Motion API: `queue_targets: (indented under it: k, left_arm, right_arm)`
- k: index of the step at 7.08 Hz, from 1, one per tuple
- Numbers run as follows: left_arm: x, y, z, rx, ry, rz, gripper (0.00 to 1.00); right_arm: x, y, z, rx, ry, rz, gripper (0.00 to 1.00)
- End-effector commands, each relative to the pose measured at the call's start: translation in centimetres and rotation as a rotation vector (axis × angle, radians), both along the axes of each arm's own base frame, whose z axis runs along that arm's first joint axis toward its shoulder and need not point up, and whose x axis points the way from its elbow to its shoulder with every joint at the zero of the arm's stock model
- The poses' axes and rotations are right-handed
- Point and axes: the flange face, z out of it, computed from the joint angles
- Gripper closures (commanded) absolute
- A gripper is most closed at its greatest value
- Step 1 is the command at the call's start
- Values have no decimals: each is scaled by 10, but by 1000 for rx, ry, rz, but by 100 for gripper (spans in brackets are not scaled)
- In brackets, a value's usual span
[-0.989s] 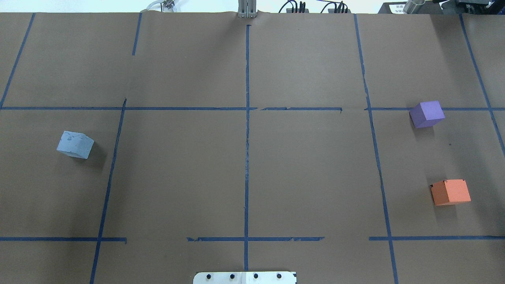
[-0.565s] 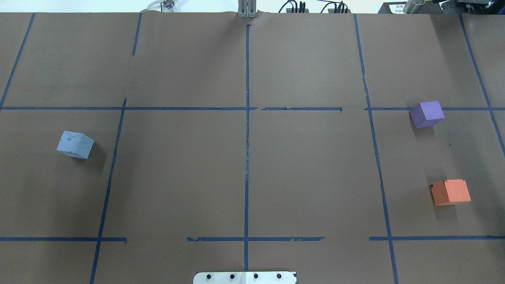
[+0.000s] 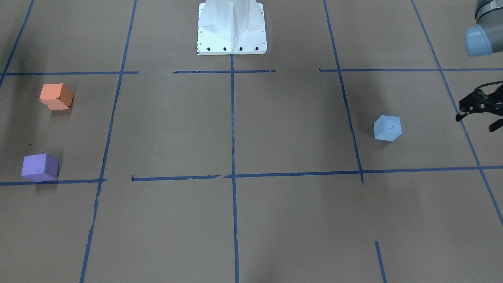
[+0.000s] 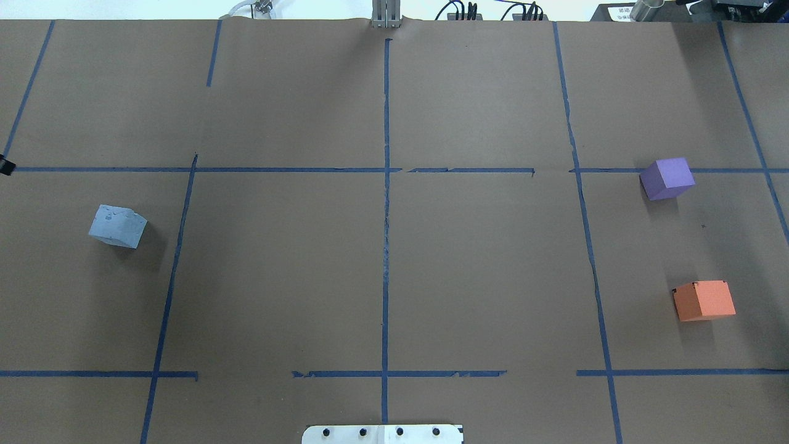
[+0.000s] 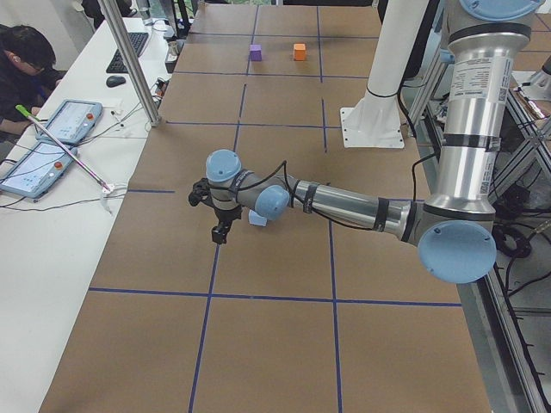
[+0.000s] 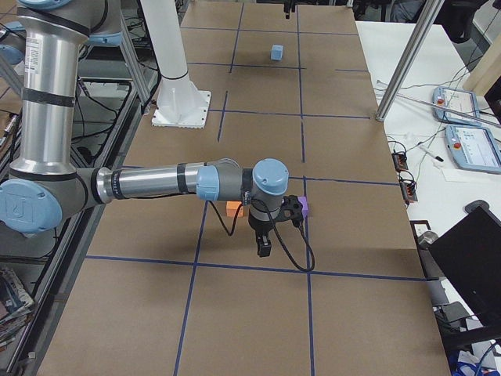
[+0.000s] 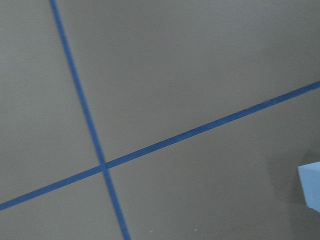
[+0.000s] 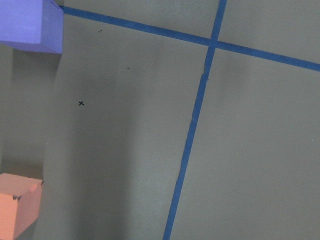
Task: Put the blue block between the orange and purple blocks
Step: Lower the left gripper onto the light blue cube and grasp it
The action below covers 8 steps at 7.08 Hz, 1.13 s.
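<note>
My left gripper needs to come down from above and close on the upper sides of the blue block (image 3: 388, 125) (image 7: 311, 183), across the block's body.
The light blue block (image 4: 117, 226) lies on the left of the table; it also shows in the front view (image 3: 387, 128) and at the left wrist view's right edge (image 7: 311, 185). The purple block (image 4: 667, 179) and the orange block (image 4: 704, 300) lie apart on the far right, with bare paper between them. My left gripper (image 3: 476, 122) hovers outboard of the blue block, its fingers spread and empty. My right gripper (image 6: 266, 235) shows only in the right side view, outboard of the purple (image 8: 30, 22) and orange (image 8: 17, 210) blocks; I cannot tell whether it is open.
Brown paper with blue tape lines (image 4: 386, 203) covers the table. The white robot base (image 3: 232, 27) stands at the near middle edge. A side table with tablets (image 5: 52, 129), a metal pole (image 5: 129, 60) and a seated person (image 5: 21, 60) lie beyond the far edge.
A small black part of my left gripper has come into the overhead view's left edge. The three blocks have not moved.
</note>
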Motion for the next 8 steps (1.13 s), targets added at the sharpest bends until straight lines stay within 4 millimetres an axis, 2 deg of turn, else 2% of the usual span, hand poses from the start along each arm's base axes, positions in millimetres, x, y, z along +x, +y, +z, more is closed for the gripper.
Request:
queue_targets:
  k: [1,2,4,6,8]
  left_arm:
    - [65,16,-16,-117,40,-130,0]
    - [99,29,-16,-154,34,-135,0]
    - [136,44,-17,-183,12,-145,0]
    - [156,50,-21,-208,15,-135,0]
    - [182,61,-10,-193,-33,-121,0]
  right_arm:
    - [0,2,0,0,0,0,0]
    - [0,2,0,-1,0,0,0]
    - [0,2,0,0,0,0,0]
    - [0,2,0,-1,2,0,0]
    - [0,2,0,-1,0,0,0]
